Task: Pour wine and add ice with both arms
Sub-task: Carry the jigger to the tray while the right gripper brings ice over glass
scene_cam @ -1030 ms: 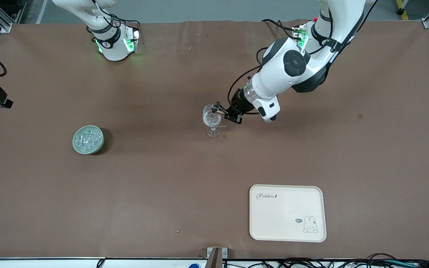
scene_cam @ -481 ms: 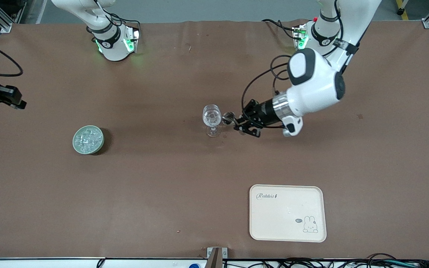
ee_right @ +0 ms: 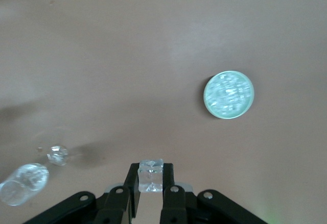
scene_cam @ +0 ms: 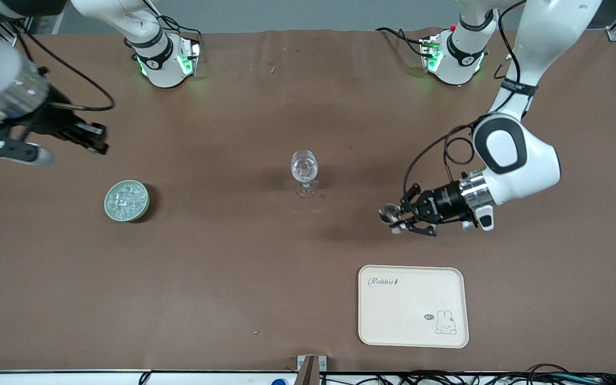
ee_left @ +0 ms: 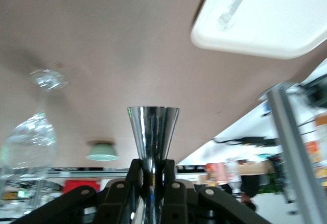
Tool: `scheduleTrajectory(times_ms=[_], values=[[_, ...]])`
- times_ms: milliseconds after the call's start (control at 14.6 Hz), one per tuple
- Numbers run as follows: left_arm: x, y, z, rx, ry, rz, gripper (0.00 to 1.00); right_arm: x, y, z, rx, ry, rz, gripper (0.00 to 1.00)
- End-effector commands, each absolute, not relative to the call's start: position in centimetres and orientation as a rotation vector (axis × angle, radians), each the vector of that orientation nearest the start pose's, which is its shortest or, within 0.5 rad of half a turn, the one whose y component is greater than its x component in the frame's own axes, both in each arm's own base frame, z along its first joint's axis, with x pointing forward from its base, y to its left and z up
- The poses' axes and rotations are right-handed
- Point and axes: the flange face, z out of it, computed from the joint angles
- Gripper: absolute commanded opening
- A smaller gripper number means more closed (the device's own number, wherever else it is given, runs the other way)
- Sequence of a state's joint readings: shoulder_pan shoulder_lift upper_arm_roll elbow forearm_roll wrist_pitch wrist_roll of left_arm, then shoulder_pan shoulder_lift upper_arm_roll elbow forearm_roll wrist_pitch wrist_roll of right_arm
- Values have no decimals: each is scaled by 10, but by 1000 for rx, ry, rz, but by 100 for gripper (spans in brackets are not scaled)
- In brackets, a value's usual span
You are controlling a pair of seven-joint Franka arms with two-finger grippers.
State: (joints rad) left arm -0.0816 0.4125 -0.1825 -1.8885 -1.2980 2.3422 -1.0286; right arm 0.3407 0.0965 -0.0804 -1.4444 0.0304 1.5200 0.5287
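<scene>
The robot's left gripper will release the metal measuring cup on the cream tray [scene_cam: 440,291], between the rabbit drawing and the tray's back edge. The cup is now held over the table.
A stemmed glass [scene_cam: 304,172] stands mid-table with clear, glinting contents; I cannot tell whether they are wine or ice. Ice cubes fill a pale green round dish [scene_cam: 126,200] toward the right arm's end. My right gripper [scene_cam: 98,142] hangs over bare table near that dish, shut on one ice cube [ee_right: 151,175]. My left gripper [scene_cam: 400,218] is over the table between the glass and the tray, shut on the narrow waist of a shiny metal measuring cup [ee_left: 153,132], which is roughly upright. The glass [ee_left: 29,145] also shows in the left wrist view.
A cream tray [scene_cam: 413,306] with a rabbit drawing lies near the front edge toward the left arm's end. Both arm bases [scene_cam: 166,59] stand along the back edge. Brown tabletop [scene_cam: 233,267] stretches between the dish, glass and tray.
The left gripper has drawn away from the glass rim with the metal cup, toward the tray. The right arm has swung in from the table's end toward the middle.
</scene>
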Motion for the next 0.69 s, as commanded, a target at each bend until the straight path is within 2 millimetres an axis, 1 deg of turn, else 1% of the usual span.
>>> scheduleTrajectory(times_ms=[0, 69, 137, 206, 275, 343, 412, 481, 618], values=[[662, -165, 283, 1374, 1716, -730, 1, 559, 232, 596, -3040, 505, 69, 0], [672, -158, 274, 1360, 1724, -721, 1, 557, 261, 587, -3002, 544, 73, 0], [680, -150, 265, 1347, 1738, -715, 1, 559, 282, 576, -2983, 603, 67, 0], [685, -143, 254, 1327, 1751, -715, 1, 561, 298, 561, -2978, 651, 80, 0], [689, -137, 238, 1298, 1770, -718, 2, 554, 324, 550, -2983, 660, 83, 0], [697, -135, 231, 1285, 1758, -709, 2, 548, 345, 541, -2980, 662, 77, 0], [703, -127, 223, 1265, 1754, -697, 2, 545, 363, 526, -2980, 686, 88, 0], [706, -117, 214, 1248, 1758, -684, 2, 535, 389, 508, -2996, 687, 101, 0], [711, -101, 190, 1219, 1748, -682, 2, 527, 419, 486, -2987, 709, 104, 0]])
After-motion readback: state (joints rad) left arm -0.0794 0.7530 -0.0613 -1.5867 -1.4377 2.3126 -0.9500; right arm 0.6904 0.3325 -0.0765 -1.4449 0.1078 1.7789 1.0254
